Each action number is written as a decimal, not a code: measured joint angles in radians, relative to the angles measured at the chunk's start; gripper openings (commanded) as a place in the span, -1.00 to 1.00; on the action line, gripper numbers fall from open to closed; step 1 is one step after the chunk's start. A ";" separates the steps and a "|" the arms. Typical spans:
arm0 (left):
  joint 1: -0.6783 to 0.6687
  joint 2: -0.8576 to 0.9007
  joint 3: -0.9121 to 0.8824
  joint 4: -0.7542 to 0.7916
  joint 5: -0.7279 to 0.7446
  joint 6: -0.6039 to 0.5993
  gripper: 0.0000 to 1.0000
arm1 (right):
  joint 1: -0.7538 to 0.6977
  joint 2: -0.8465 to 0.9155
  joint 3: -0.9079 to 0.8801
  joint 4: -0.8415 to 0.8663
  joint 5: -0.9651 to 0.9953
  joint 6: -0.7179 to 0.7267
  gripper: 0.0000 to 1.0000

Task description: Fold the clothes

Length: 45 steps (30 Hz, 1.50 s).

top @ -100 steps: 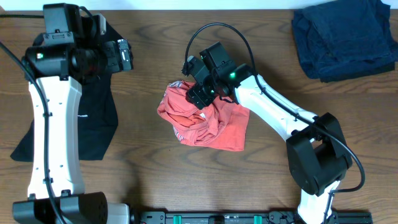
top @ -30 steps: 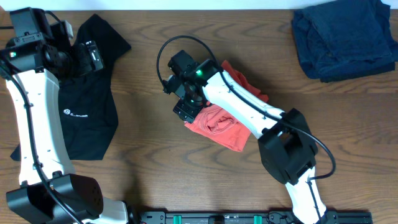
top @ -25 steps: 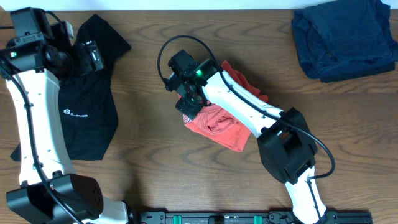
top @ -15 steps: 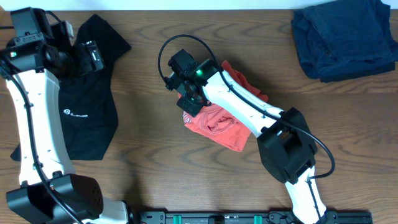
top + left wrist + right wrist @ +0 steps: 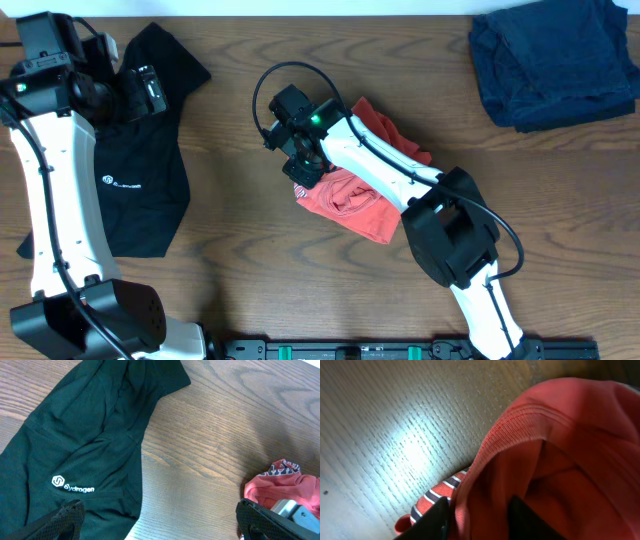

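Note:
The ribbed edge of the coral-red T-shirt is bunched up over its striped piece of cloth, so my right gripper will grip that ribbed edge (image 5: 476,466) again and pull it toward the dark blue pile.
The coral-red T-shirt (image 5: 350,195) lies crumpled at the table's middle, with a striped collar band at its left edge. My right gripper (image 5: 305,168) is at that left edge, its jaws shut on a ridge of the red fabric (image 5: 570,435). The black shirt (image 5: 140,190) with a small white logo lies spread at the left. My left gripper (image 5: 152,92) hovers over its upper part, wide open and empty. In the left wrist view the black shirt (image 5: 85,435) fills the left side and the red T-shirt (image 5: 272,487) shows at the lower right.
A pile of dark blue folded clothes (image 5: 555,60) lies at the far right corner. Bare wooden table (image 5: 240,230) separates the black shirt from the red T-shirt. The right arm lies across the red T-shirt.
Since the earliest frame my left arm swung left, uncovering the black shirt's logo, and my right gripper moved left across the red T-shirt, reshaping it. In the last second my right arm shifted.

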 measured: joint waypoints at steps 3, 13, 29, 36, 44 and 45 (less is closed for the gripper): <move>0.000 0.000 0.000 0.000 0.000 0.000 0.96 | 0.000 0.001 0.002 -0.009 -0.004 0.001 -0.43; 0.000 0.000 0.000 0.000 0.000 0.000 0.96 | 0.000 -0.005 0.119 -0.071 -0.008 0.016 -0.98; 0.000 0.000 0.000 0.004 0.000 0.000 0.96 | 0.000 -0.014 0.136 -0.082 -0.031 0.012 -0.38; 0.000 0.000 0.000 0.004 0.000 0.000 0.96 | 0.000 0.050 0.136 -0.072 -0.062 0.011 -0.31; 0.000 0.000 0.000 0.004 0.000 0.000 0.96 | 0.000 0.089 0.135 -0.070 -0.072 -0.008 -0.97; 0.000 0.000 0.000 0.005 0.000 0.000 0.96 | 0.000 0.089 0.135 -0.069 -0.073 -0.012 -0.98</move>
